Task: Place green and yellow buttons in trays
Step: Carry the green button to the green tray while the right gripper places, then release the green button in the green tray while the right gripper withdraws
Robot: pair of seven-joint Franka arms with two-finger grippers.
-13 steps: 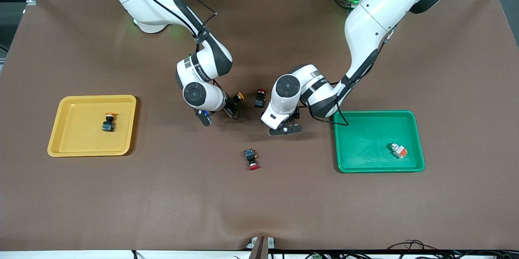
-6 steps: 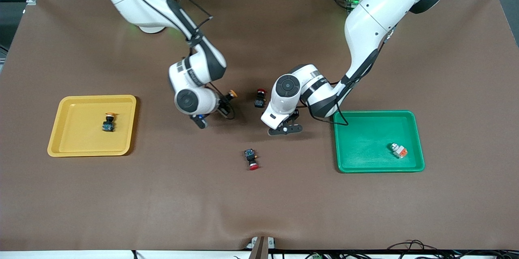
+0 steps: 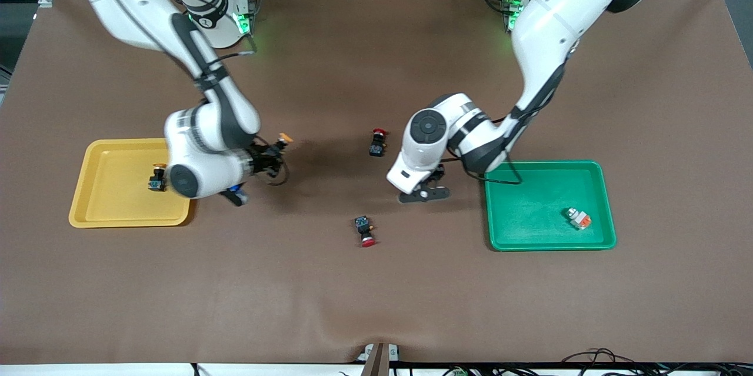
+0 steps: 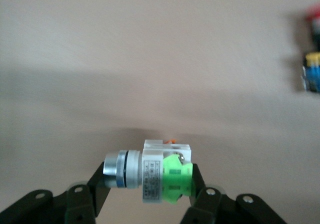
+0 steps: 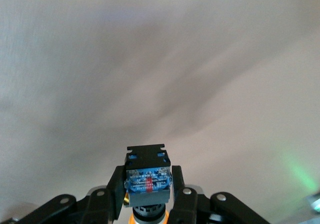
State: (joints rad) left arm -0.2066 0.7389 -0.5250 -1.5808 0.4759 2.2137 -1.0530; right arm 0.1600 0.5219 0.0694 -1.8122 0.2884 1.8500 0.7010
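Observation:
Next, I let go of the green-faced button, now over the table near the green tray, with my left gripper in the green tray [image 3: 529,208] next to the orange-faced button, toward the red-capped buttons.
My right gripper [image 3: 272,155] is shut on a black-bodied button with a yellow-orange cap [image 3: 283,139], held over the table just beside the yellow tray [image 3: 112,205]. The right wrist view shows the button [image 5: 146,176] clamped in that gripper [image 5: 147,191]. A second yellow-capped button [image 3: 157,177] lies in the yellow tray. My left gripper [image 3: 420,192] is over the table near the green tray [image 3: 529,188]. In the left wrist view that gripper [image 4: 150,186] is shut on a pale grey button with a green block [image 4: 152,174]. A pale grey button with an orange face [image 3: 578,218] lies in the green tray.
Two black buttons with red caps lie on the brown mat: one [image 3: 377,142] beside the left arm's wrist, one [image 3: 365,230] nearer the front camera. The first also shows in the left wrist view [image 4: 312,69]. The right arm's wrist covers part of the yellow tray.
The right arm has swung toward the yellow tray, carrying the yellow-capped button. The left gripper has shifted slightly toward the green tray, still holding its button.

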